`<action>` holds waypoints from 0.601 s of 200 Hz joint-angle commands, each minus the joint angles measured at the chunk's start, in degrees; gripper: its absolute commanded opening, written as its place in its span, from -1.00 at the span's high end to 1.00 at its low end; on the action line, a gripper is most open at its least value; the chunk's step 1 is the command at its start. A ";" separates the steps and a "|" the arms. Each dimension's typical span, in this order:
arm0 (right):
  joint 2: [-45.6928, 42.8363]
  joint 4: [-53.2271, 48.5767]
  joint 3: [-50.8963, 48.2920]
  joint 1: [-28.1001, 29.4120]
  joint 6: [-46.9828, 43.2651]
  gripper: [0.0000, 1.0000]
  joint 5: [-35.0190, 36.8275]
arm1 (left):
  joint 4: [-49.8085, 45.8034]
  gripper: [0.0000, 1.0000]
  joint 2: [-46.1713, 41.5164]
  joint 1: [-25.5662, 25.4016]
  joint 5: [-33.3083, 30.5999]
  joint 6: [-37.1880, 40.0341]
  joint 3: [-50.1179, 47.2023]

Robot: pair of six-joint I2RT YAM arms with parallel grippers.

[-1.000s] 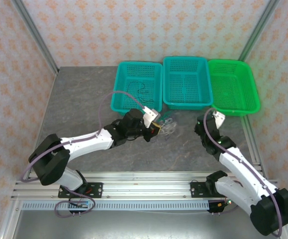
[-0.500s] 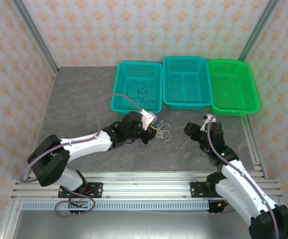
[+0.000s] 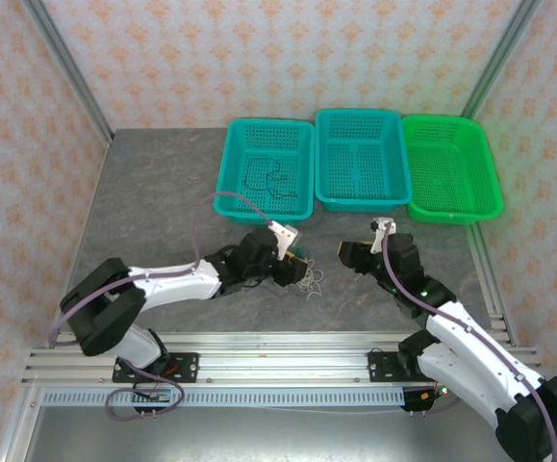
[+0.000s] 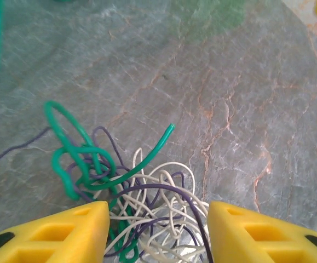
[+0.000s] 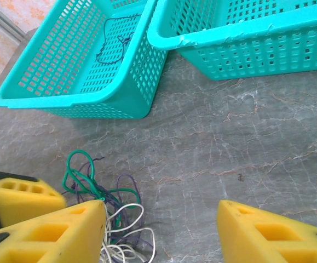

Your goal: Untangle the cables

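Observation:
Next, I pinch the dark purple wire's arch point(image 4: 168, 187) above the whitish wires with my left gripper while my right gripper takes the clump, as that wire winds through the green coil.
The cables point(image 4: 147, 203) are a small knotted clump of green, whitish and dark purple wires lying on the grey table. My left gripper point(image 4: 158, 230) is open, its yellow fingers point(image 4: 54, 233) standing either side of the clump without pinching it. From above, the left gripper point(image 3: 297, 268) sits at the clump's point(image 3: 310, 280) left edge. My right gripper point(image 3: 343, 255) hovers just right of it, open and empty. In the right wrist view the clump point(image 5: 109, 208) lies by the left finger of the right gripper point(image 5: 158, 230). A separate black cable point(image 3: 264, 179) lies in the left teal basket.
Three baskets stand in a row at the back: a teal one point(image 3: 297, 168), a second teal one point(image 3: 358, 197) and a green one point(image 3: 451, 207). The left teal basket point(image 5: 120, 98) is close beyond the clump. Bare table stretches right of the clump.
My left gripper has opened and the clump now rests on the table, nearer the front. My right gripper has swung left toward the clump and opened wider.

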 commanded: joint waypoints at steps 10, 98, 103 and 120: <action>0.13 2.61 -0.16 0.19 0.10 -0.15 2.52 | -5.95 -0.06 -10.30 -0.08 -3.83 -2.48 -1.63; 1.94 4.75 -0.53 0.18 3.87 -0.18 0.34 | -10.01 -0.15 -14.93 -8.61 -5.49 -12.97 -4.96; 1.89 4.80 -0.51 0.21 4.21 -0.18 0.44 | -10.59 -0.12 -13.85 -9.30 -6.83 -14.64 -4.01; 1.88 4.79 -0.51 0.18 5.53 -0.17 1.06 | -14.74 0.09 -9.33 -11.64 -12.96 -19.07 0.67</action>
